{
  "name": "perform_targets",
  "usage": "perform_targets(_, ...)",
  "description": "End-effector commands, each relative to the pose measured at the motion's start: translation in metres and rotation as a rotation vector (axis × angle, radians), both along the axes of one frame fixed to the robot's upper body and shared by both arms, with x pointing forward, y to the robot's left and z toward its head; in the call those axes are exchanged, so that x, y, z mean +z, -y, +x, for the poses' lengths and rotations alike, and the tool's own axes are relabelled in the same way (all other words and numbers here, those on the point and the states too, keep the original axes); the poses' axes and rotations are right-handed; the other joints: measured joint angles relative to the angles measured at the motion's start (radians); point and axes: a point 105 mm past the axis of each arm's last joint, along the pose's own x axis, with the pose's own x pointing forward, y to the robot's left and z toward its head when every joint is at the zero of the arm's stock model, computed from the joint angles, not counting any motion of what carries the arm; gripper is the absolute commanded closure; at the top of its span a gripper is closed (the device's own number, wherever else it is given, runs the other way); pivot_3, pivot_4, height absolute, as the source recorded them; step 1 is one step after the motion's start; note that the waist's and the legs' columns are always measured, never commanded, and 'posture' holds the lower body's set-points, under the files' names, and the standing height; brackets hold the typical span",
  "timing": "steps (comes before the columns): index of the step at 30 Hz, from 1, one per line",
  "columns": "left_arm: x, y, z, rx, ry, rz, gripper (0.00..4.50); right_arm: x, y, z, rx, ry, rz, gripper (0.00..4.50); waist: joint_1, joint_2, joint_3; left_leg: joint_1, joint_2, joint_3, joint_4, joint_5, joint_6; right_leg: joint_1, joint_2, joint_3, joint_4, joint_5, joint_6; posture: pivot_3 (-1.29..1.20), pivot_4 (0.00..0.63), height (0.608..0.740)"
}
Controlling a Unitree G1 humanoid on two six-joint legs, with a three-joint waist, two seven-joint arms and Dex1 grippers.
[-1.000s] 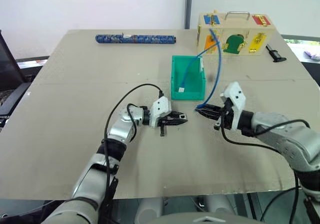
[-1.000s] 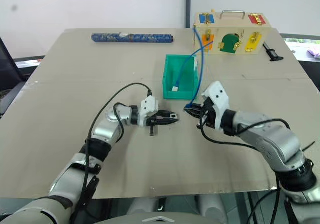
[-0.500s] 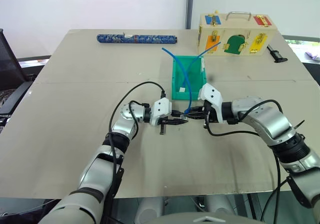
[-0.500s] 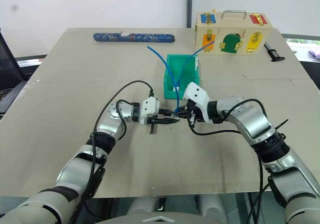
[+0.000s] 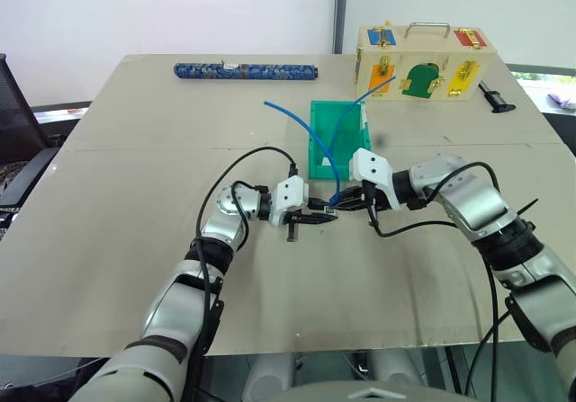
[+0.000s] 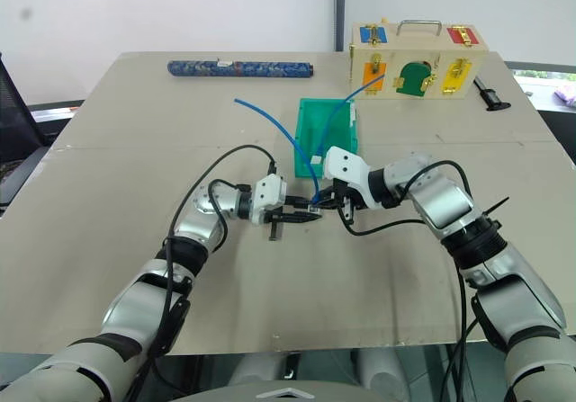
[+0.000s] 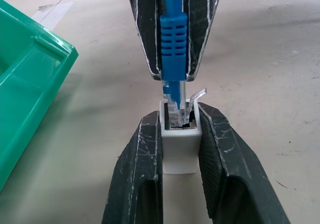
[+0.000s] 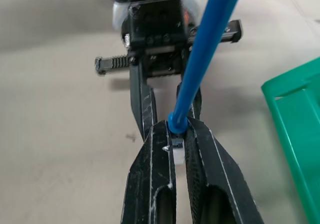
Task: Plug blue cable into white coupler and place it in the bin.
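Note:
My left gripper holds the white coupler just above the table now. It will let go of it in the air above the teal-green bin (image 5: 347, 155), and the coupler will drop to the bin's bottom.
My left gripper (image 5: 326, 218) is shut on the white coupler (image 7: 181, 144), a small white block held just above the table with its socket facing my right gripper. My right gripper (image 5: 338, 205) meets it tip to tip and is shut on the blue cable (image 5: 310, 134) at the ribbed blue boot (image 7: 173, 38). The clear plug (image 7: 176, 111) sits partly inside the coupler's socket with its latch tab sticking out. From the grip the cable arcs up and away to the left, its free end in the air. The teal-green bin (image 5: 360, 155) stands just behind both grippers.
A second blue cable (image 5: 349, 117) runs out of the bin toward the pale wooden latch box (image 5: 423, 63) at the back right. A blue patterned roll (image 5: 245, 69) lies at the back, and a black tool (image 5: 493, 96) lies right of the box.
My right gripper has swung left with the cable until its tips meet the left gripper's. The cable's free end has swept over to the left. The left gripper has stayed put.

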Motion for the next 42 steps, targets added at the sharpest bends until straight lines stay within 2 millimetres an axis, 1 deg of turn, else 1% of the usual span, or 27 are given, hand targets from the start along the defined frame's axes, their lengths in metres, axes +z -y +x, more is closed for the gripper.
perform_targets(1,-0.007,0.0,-0.003,-0.013,0.0,0.041,4.11,-0.022,0.01,-0.001,0.023,-0.063,-0.135,4.5,0.002,0.0,-0.001,0.0,0.0,0.0,0.0,0.0,0.0,0.0,0.0,0.0,0.0,0.0,0.0,0.0,0.15,0.74)
perform_targets(5,-0.005,0.002,-0.002,-0.008,0.008,0.033,4.11,-0.029,-0.002,0.002,0.047,-0.066,-0.205,4.5,0.0,0.001,-0.001,0.0,0.0,0.0,0.0,0.0,0.0,0.0,0.0,0.0,0.0,0.0,0.0,0.0,0.15,0.74)
perform_targets(7,-0.004,0.003,-0.002,-0.007,0.011,0.027,4.11,-0.033,-0.005,0.002,0.057,-0.068,-0.224,4.5,0.0,0.001,-0.003,0.0,0.0,0.0,0.0,0.0,0.0,0.0,0.0,0.0,0.001,0.0,0.0,0.0,0.15,0.74)
perform_targets(10,-0.002,0.004,-0.002,-0.002,0.014,0.016,4.11,-0.043,-0.005,-0.002,0.079,-0.083,-0.251,4.5,-0.002,0.001,-0.008,0.001,0.0,0.0,0.0,0.0,0.0,0.0,0.0,0.0,0.002,0.0,0.0,0.0,0.15,0.74)
perform_targets(13,-0.001,0.004,-0.001,0.012,0.011,0.005,4.11,-0.066,0.003,-0.016,0.118,-0.119,-0.298,4.5,-0.003,0.002,-0.013,0.002,0.0,0.0,0.0,0.0,0.0,0.001,0.0,0.0,0.002,0.0,0.0,0.0,0.15,0.74)
perform_targets(14,-0.001,0.004,-0.001,0.017,0.01,0.0,4.11,-0.068,0.003,-0.016,0.113,-0.115,-0.275,4.5,-0.002,0.002,-0.016,0.003,0.0,0.0,0.0,0.0,0.0,0.001,0.0,0.0,0.003,0.0,0.0,0.0,0.15,0.74)
perform_targets(15,0.0,0.004,-0.001,0.021,0.009,-0.004,4.11,-0.065,0.0,-0.014,0.099,-0.098,-0.236,4.5,-0.002,0.002,-0.018,0.003,0.0,0.0,0.0,0.0,0.0,0.002,0.0,0.0,0.003,0.0,0.0,0.0,0.15,0.74)
perform_targets(16,0.0,0.005,-0.001,0.024,0.007,-0.007,4.11,-0.059,-0.005,-0.01,0.086,-0.068,-0.183,4.5,-0.002,0.002,-0.019,0.004,0.0,0.0,0.0,0.0,0.0,0.002,0.0,0.0,0.002,0.0,0.0,0.0,0.15,0.74)
perform_targets(18,0.002,0.004,-0.001,0.032,0.003,-0.017,4.11,-0.024,-0.019,0.011,0.001,0.042,0.012,4.5,-0.007,0.002,-0.019,0.006,0.0,0.0,-0.001,0.0,0.0,0.004,0.0,0.0,0.002,0.0,0.0,0.0,0.15,0.74)
perform_targets(19,0.004,0.003,-0.001,0.04,-0.002,-0.025,4.11,0.0,-0.022,0.015,-0.012,0.067,0.117,4.17,-0.01,0.002,-0.019,0.008,0.0,0.001,-0.001,0.0,0.0,0.005,0.0,0.001,0.002,0.0,0.0,0.0,0.15,0.74)
perform_targets(20,0.005,0.003,-0.001,0.047,-0.004,-0.032,4.11,0.023,-0.021,0.016,-0.02,0.096,0.205,3.82,-0.016,0.002,-0.018,0.009,0.0,0.001,-0.001,0.0,0.0,0.005,0.001,0.002,0.002,0.0,0.0,0.0,0.15,0.74)
perform_targets(21,0.008,0.002,0.0,0.059,-0.012,-0.042,4.11,0.048,-0.018,0.015,-0.031,0.133,0.295,3.57,-0.018,0.003,-0.014,0.009,0.0,0.001,-0.002,0.0,0.0,0.005,0.001,0.002,0.004,0.0,0.0,0.0,0.15,0.74)
perform_targets(23,0.013,0.0,0.0,0.08,-0.026,-0.061,4.11,0.089,-0.009,0.005,-0.034,0.181,0.435,2.6,-0.019,0.004,-0.01,0.006,0.0,0.0,-0.001,0.0,0.0,0.003,0.0,0.002,0.005,0.0,0.0,0.0,0.15,0.74)
perform_targets(24,0.015,-0.001,-0.001,0.082,-0.031,-0.06,4.11,0.104,-0.004,-0.004,-0.03,0.194,0.486,2.21,-0.019,0.004,-0.01,0.002,0.0,-0.001,0.0,0.0,0.0,-0.001,0.0,0.002,0.006,0.0,0.0,0.0,0.15,0.74)
perform_targets(25,0.017,-0.002,-0.003,0.079,-0.037,-0.055,4.11,0.115,0.001,-0.014,-0.022,0.196,0.522,1.68,-0.019,0.004,-0.01,-0.005,0.0,-0.002,0.001,0.0,0.0,-0.008,0.0,0.001,0.008,0.0,-0.001,0.0,0.15,0.74)
perform_targets(26,0.025,-0.001,-0.003,0.092,-0.058,-0.075,4.11,0.125,0.008,-0.03,-0.008,0.19,0.554,1.24,-0.019,0.004,-0.01,-0.005,-0.001,-0.003,0.001,0.0,0.0,-0.009,0.0,0.001,0.009,0.0,0.0,0.0,0.15,0.74)
perform_targets(27,0.03,0.0,-0.003,0.101,-0.074,-0.09,4.11,0.13,0.012,-0.042,0.002,0.182,0.568,1.24,-0.018,0.004,-0.01,-0.006,-0.001,-0.004,0.001,0.0,0.0,-0.009,-0.001,0.0,0.008,0.0,0.0,0.0,0.15,0.74)
perform_targets(28,0.039,0.001,-0.004,0.11,-0.097,-0.109,4.11,0.131,0.019,-0.054,-0.002,0.188,0.569,1.24,-0.015,0.004,-0.01,-0.008,-0.001,-0.005,-0.001,0.0,0.0,-0.009,-0.001,-0.001,0.008,0.0,0.0,0.0,0.15,0.74)
perform_targets(30,0.058,0.003,-0.005,0.135,-0.153,-0.139,4.11,0.124,0.036,-0.067,-0.098,0.267,0.512,1.24,-0.008,0.004,-0.01,-0.01,-0.001,-0.006,-0.003,0.0,0.0,-0.009,-0.001,-0.004,0.004,0.0,0.0,0.0,0.15,0.74)
perform_targets(31,0.067,0.003,-0.006,0.152,-0.189,-0.158,4.11,0.121,0.043,-0.07,-0.155,0.299,0.488,1.24,-0.002,0.004,-0.01,-0.011,-0.001,-0.007,-0.003,0.0,0.0,-0.009,-0.001,-0.004,-0.001,-0.001,0.0,0.0,0.15,0.74)
perform_targets(33,0.088,0.003,-0.002,0.216,-0.278,-0.213,4.11,0.112,0.06,-0.07,-0.318,0.381,0.439,1.24,0.0,0.004,-0.01,-0.014,-0.001,-0.006,-0.002,0.0,0.0,-0.011,-0.002,-0.005,-0.002,-0.001,0.0,0.0,0.15,0.74)
perform_targets(35,0.114,0.005,0.009,0.307,-0.374,-0.271,4.11,0.1,0.08,-0.072,-0.527,0.467,0.41,1.24,0.003,0.002,-0.009,-0.014,-0.003,-0.006,0.0,0.0,0.0,-0.011,-0.003,-0.004,-0.001,0.0,0.001,0.0,0.15,0.74)
perform_targets(36,0.122,0.006,0.013,0.346,-0.399,-0.281,4.11,0.095,0.085,-0.076,-0.596,0.474,0.425,1.24,0.006,0.001,-0.008,-0.014,-0.003,-0.006,0.001,0.0,0.0,-0.011,-0.003,-0.004,0.0,0.0,0.001,0.0,0.15,0.74)
perform_targets(38,0.134,0.007,0.029,0.458,-0.453,-0.307,4.11,0.088,0.09,-0.082,-0.712,0.476,0.471,1.24,0.006,0.001,-0.008,-0.013,-0.003,-0.006,0.004,0.0,0.0,-0.01,-0.002,-0.004,0.001,-0.002,0.005,0.0,0.15,0.74)
perform_targets(40,0.141,0.009,0.043,0.546,-0.476,-0.308,4.11,0.078,0.087,-0.09,-0.779,0.455,0.498,1.24,0.004,0.0,-0.007,-0.01,-0.003,-0.01,0.006,0.0,0.0,-0.005,-0.002,-0.007,0.001,-0.003,0.006,0.0,0.15,0.74)
perform_targets(42,0.145,0.013,0.054,0.608,-0.488,-0.297,4.11,0.072,0.085,-0.094,-0.831,0.433,0.535,1.24,-0.003,0.0,-0.007,-0.007,-0.003,-0.008,0.006,0.0,0.0,-0.003,-0.002,-0.005,0.002,-0.003,0.006,0.0,0.15,0.74)
